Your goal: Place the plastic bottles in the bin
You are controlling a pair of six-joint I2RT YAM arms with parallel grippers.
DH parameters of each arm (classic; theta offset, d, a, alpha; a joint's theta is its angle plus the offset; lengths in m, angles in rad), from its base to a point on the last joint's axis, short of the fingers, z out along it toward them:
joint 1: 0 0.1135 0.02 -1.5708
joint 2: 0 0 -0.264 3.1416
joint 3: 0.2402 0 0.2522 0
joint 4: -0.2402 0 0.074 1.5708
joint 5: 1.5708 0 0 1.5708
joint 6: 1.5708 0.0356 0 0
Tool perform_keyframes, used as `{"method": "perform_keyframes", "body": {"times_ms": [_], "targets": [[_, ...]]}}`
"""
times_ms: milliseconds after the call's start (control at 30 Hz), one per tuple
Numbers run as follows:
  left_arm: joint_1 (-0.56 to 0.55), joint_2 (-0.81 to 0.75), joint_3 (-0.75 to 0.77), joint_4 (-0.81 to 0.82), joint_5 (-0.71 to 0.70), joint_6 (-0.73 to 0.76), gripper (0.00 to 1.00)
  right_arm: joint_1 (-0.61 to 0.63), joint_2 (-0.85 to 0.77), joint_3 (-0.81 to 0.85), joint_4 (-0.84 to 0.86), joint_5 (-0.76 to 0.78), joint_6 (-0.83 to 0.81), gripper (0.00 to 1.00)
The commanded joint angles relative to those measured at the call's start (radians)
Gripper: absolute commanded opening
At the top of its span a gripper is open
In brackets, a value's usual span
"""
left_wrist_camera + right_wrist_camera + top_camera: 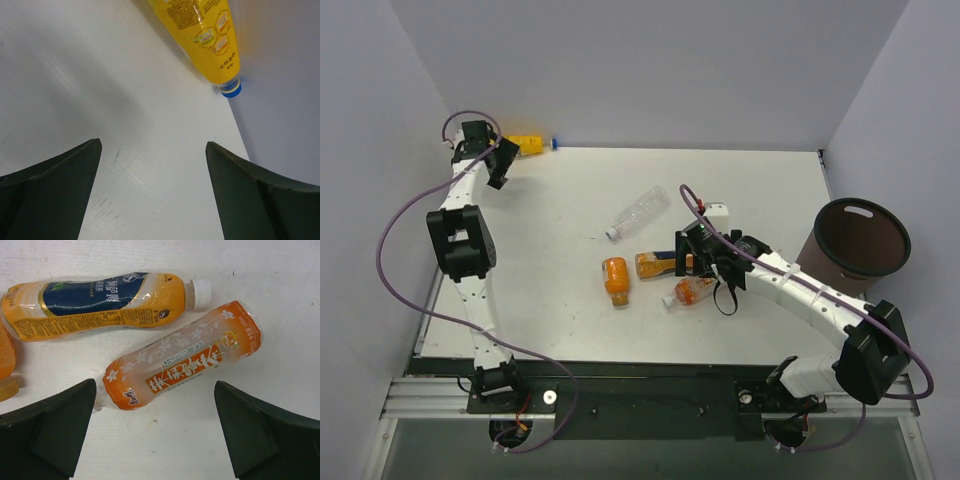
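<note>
The middle of the yellow bottle's body (519, 144) (181, 10), away from its blue cap, is the next place my left gripper should go to and close on.
A yellow bottle (528, 144) with a blue cap lies at the far left edge by the wall. It also shows in the left wrist view (200, 30), ahead of my open, empty left gripper (153, 144), which hangs at the far left (501, 166). A clear bottle (638, 212) lies mid-table. Three orange bottles lie together: a squat one (616, 279), a dark-labelled one (658, 264) and a white-and-orange-labelled one (692, 291). My right gripper (700, 262) is open above the last (185, 360), its fingers either side, not touching. The dark-labelled bottle (100, 297) lies just beyond. The bin (865, 205) stands at the right.
Grey walls close in the table on the left, back and right. The bin stands at the table's right edge. The right arm's cable (720, 240) loops over the bottles. The squat orange bottle shows at the left edge of the right wrist view (6, 365).
</note>
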State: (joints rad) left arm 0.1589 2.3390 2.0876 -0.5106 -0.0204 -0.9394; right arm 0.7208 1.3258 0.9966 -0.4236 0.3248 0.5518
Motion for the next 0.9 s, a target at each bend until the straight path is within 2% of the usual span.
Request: {"method": "perform_keyframes", "body": {"times_ms": [0, 100, 200, 500, 767, 867], "targets": [[-0.002, 0.069, 0.104, 0.154, 0.02, -0.078, 0.97, 0.005, 0.035, 0.047, -0.029, 0.034, -0.012, 0.99], [0.002, 0.132, 0.146, 0.245, 0.045, -0.134, 0.97, 0.003, 0.046, 0.047, -0.024, 0.031, -0.009, 0.99], [0.005, 0.213, 0.232, 0.254, 0.03, -0.185, 0.97, 0.002, 0.049, 0.043, -0.018, 0.028, -0.009, 0.99], [0.008, 0.31, 0.236, 0.44, -0.033, -0.381, 0.97, 0.002, 0.084, 0.068, -0.02, 0.02, -0.021, 0.98], [0.011, 0.419, 0.296, 0.477, -0.081, -0.524, 0.97, 0.002, 0.136, 0.103, -0.026, 0.033, -0.046, 0.98], [0.014, 0.448, 0.302, 0.536, -0.087, -0.591, 0.97, 0.002, 0.145, 0.109, -0.027, 0.039, -0.046, 0.98]]}}
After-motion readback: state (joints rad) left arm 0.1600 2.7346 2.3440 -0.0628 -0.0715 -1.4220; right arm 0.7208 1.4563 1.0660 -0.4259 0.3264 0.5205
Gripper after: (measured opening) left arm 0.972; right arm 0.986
